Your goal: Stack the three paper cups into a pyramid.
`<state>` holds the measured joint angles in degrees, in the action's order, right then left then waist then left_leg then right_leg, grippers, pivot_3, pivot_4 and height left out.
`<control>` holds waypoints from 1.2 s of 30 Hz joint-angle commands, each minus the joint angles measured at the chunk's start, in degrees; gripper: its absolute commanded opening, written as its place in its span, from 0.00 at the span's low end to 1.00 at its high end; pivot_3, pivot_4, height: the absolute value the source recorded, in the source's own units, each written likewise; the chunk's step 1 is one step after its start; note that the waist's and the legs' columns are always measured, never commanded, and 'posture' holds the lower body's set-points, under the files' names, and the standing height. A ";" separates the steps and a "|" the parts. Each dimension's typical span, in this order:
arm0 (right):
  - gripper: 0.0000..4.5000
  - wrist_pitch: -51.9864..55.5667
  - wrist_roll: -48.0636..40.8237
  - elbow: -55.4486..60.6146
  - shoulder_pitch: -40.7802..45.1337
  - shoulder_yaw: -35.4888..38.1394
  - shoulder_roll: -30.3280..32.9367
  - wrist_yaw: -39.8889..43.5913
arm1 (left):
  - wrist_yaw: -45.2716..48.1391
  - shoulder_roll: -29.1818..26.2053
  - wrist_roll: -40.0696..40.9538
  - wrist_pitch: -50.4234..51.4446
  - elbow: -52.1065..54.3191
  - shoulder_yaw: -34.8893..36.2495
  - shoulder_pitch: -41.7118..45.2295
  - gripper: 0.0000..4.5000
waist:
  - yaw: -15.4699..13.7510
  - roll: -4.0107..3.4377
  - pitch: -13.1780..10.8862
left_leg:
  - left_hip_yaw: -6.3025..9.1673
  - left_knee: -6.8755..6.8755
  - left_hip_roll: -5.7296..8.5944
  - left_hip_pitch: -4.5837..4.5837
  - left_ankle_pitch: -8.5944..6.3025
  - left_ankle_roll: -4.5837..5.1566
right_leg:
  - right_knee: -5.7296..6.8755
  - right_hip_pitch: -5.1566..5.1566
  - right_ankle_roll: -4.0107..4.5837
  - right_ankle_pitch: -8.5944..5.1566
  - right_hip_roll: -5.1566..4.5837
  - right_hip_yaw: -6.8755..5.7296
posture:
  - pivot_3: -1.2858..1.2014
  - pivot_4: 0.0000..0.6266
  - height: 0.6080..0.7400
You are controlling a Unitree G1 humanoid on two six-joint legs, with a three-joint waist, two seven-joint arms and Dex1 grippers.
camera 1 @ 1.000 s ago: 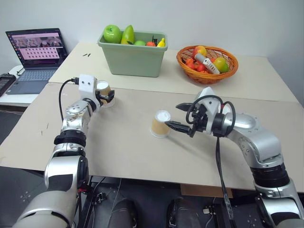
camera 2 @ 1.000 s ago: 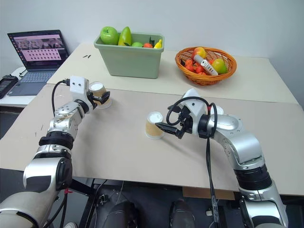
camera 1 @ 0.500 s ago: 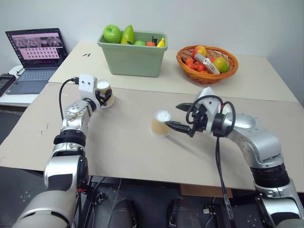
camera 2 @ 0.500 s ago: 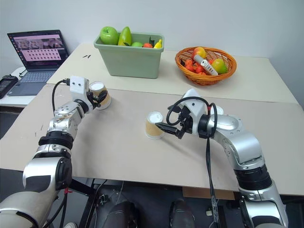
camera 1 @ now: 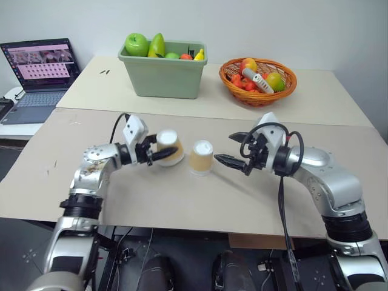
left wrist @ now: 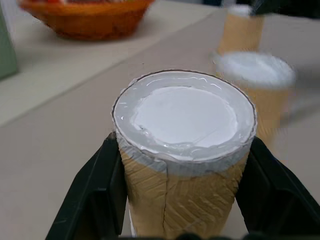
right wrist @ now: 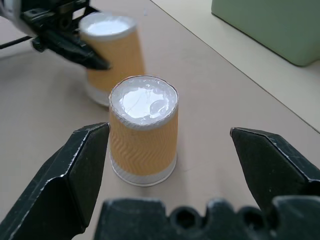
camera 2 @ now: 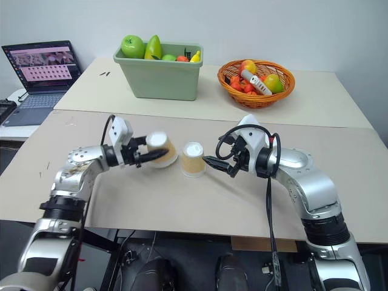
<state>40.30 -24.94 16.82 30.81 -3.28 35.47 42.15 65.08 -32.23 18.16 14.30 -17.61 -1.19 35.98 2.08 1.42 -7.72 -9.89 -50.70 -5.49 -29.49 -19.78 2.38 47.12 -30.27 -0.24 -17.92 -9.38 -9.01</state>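
The robot's left gripper should put the tan cup down on the table [camera 1: 179, 170] close beside the middle cup.
Three tan paper cups stand bottom up on the table [camera 1: 182, 200]. My left gripper [camera 1: 165, 148] is shut on one cup [camera 1: 169, 147], fingers [left wrist: 95, 195] on both its sides, slightly tilted, just left of the middle cup [camera 1: 202, 157] with a small gap between them. The middle cup [right wrist: 144, 131] stands free on the table just beyond the open fingertips of my right gripper [camera 1: 224, 148], which do not touch it. In the left wrist view a third cup [left wrist: 241, 29] stands farther off, under a dark part of the right arm. I cannot tell whether the held cup rests on the table.
A green bin [camera 1: 163, 76] of fruit and an orange basket [camera 1: 257, 85] of fruit stand on the rear table. A laptop [camera 1: 36, 73] lies open at the far left. Bare tabletop stretches in front of the cups and to the left.
My left gripper has shut on the cup at the far left and carried it right, up beside the middle cup. The right gripper has stayed put.
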 commanded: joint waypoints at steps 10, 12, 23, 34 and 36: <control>1.00 1.23 -1.30 4.47 -1.00 4.11 1.30 -1.59 | 2.75 4.41 -3.84 -4.42 -3.01 -5.55 3.81 0.62 | -1.49 0.00 0.00 | 0.01 -0.02 0.09 -0.07 -0.01 0.02 | -0.08 0.03 -0.01 0.00 -0.04 -0.05 | 0.52 0.24 0.36; 1.00 1.67 -1.57 5.04 -1.25 4.58 1.41 -1.70 | 2.91 5.16 -4.33 -5.45 -4.49 -5.89 4.37 0.62 | -1.34 0.00 0.00 | 0.00 -0.01 0.10 -0.03 -0.01 0.03 | -0.07 0.04 -0.01 0.00 -0.04 0.00 | 0.52 0.24 0.36; 1.00 5.94 -7.59 10.76 -3.00 9.96 3.09 -1.09 | 3.88 8.09 -5.97 -8.44 -9.05 -6.83 6.56 0.62 | -1.43 0.00 0.00 | 0.03 0.00 0.10 -0.02 -0.01 0.03 | -0.07 0.05 -0.01 0.00 -0.04 -0.01 | 0.52 0.24 0.36; 1.00 9.26 -17.38 12.18 -4.08 20.90 6.05 -1.60 | 4.10 7.08 -4.69 -6.85 -6.86 -5.19 7.16 0.99 | -1.43 0.01 0.00 | 0.06 0.00 0.10 -0.06 -0.01 0.04 | -0.10 0.04 -0.01 0.00 -0.04 -0.02 | 0.52 0.24 0.36; 1.00 9.42 -17.95 11.54 -5.66 23.08 8.17 -0.69 | 4.58 5.79 -3.53 -4.80 -3.80 -4.32 6.40 0.99 | -1.43 0.01 0.00 | 0.08 0.00 0.10 -0.10 -0.02 0.05 | -0.14 0.04 -0.01 0.00 -0.04 -0.05 | 0.52 0.24 0.36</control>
<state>49.44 -41.44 27.54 26.01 15.80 41.74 40.87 68.95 -25.12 12.66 8.12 -25.90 -7.58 42.28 0.65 1.42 -7.72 -9.80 -50.70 -5.38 -29.59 -19.81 2.43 46.96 -30.23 -0.25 -17.92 -9.42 -9.06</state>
